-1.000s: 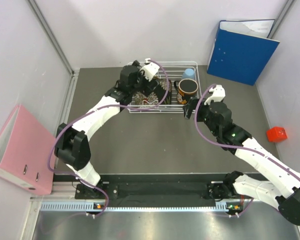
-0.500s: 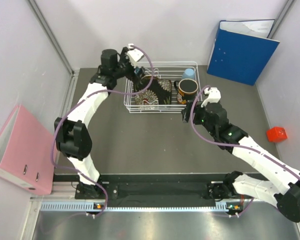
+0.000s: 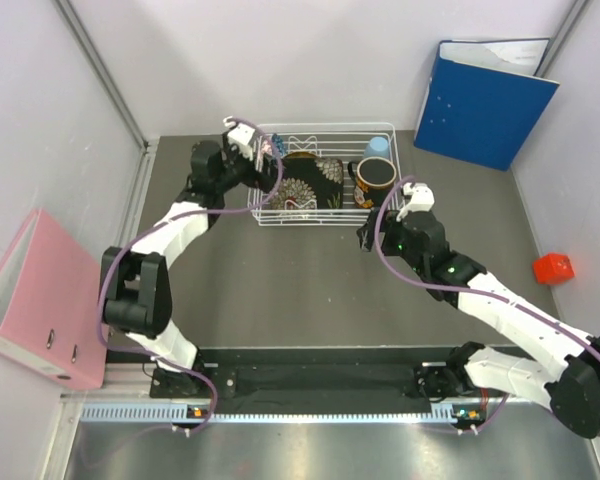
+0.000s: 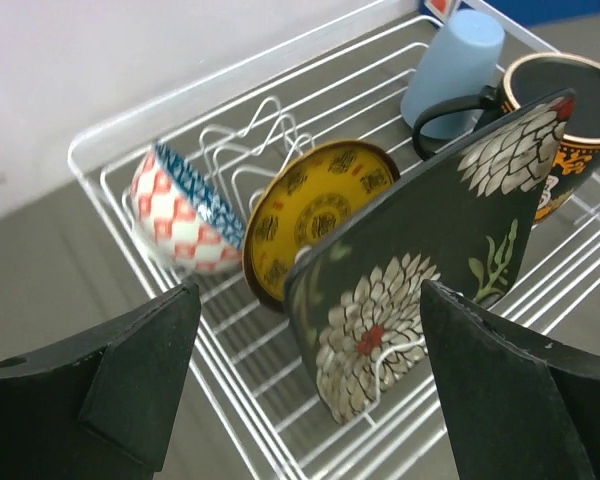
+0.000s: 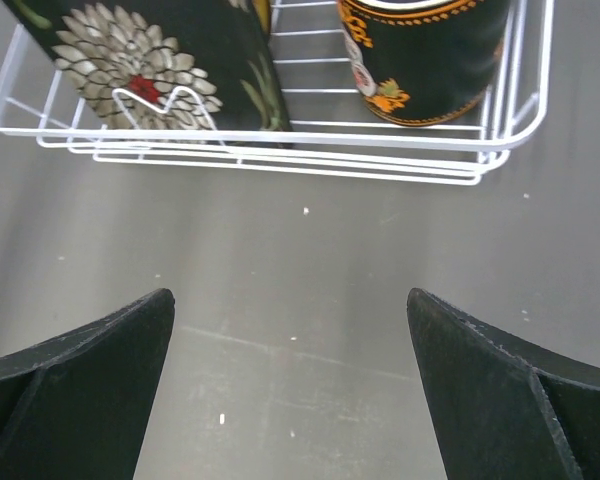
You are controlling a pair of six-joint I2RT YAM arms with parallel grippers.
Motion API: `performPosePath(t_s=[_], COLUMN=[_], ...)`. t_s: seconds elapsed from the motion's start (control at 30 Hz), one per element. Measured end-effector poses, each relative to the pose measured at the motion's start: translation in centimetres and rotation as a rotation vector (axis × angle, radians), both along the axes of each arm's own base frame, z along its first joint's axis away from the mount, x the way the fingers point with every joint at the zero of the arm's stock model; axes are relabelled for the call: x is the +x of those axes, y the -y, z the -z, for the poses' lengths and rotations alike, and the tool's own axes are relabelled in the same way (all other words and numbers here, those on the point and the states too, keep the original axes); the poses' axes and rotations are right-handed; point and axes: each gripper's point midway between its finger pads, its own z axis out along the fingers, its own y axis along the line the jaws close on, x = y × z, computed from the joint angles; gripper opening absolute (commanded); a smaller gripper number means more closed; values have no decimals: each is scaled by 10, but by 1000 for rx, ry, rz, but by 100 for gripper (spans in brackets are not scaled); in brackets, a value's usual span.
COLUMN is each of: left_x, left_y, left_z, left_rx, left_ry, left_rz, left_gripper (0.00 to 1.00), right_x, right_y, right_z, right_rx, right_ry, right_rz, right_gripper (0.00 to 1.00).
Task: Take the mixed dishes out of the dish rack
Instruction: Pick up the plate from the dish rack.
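Observation:
My left gripper will grip the black square floral plate on the side edge (image 3: 282, 184) (image 4: 298, 323), at the end closest to the blue mosaic bowl.
The white wire dish rack (image 3: 325, 222) stands at the back of the table. It holds the black square floral plate (image 3: 312, 186) on edge, the yellow patterned plate (image 4: 315, 215) behind it, the blue mosaic bowl (image 4: 185, 215) tipped on its side at the left end, the light blue cup (image 3: 378, 147) upside down, and the dark mug (image 3: 376, 176). My left gripper (image 3: 260, 165) is open and empty above the rack's left end (image 4: 310, 390). My right gripper (image 3: 368, 234) is open and empty over bare table just in front of the rack (image 5: 290, 390), below the mug (image 5: 425, 50).
A blue binder (image 3: 485, 95) leans at the back right. A pink binder (image 3: 35, 300) lies at the left edge. A small red object (image 3: 554, 267) sits at the far right. White walls close in the back and both sides.
My left gripper has swung from over the rack's middle out to the back left and now down over the rack's left end. My right gripper has shifted slightly left along the rack's front.

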Motion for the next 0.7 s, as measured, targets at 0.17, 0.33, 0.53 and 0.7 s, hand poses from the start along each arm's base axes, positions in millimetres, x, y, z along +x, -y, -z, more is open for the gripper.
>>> performPosePath(t_s=[0.17, 0.33, 0.53, 0.7], left_x=[-13, -12, -9, -13], left_y=[-26, -32, -13, -9], left_z=[6, -11, -5, 30], left_rx=[-127, -209, -305, -325], left_ry=[-9, 51, 65, -19], left_rz=[-89, -76, 22, 35], left_gripper=[90, 79, 77, 78], right_x=[-2, -8, -10, -13], right_y=[-5, -1, 0, 2], right_z=[-5, -21, -30, -23], right_rx=[26, 58, 75, 66], right_ry=[8, 51, 74, 61], right_rz=[-23, -28, -28, -27], right_gripper=[100, 100, 100, 100])
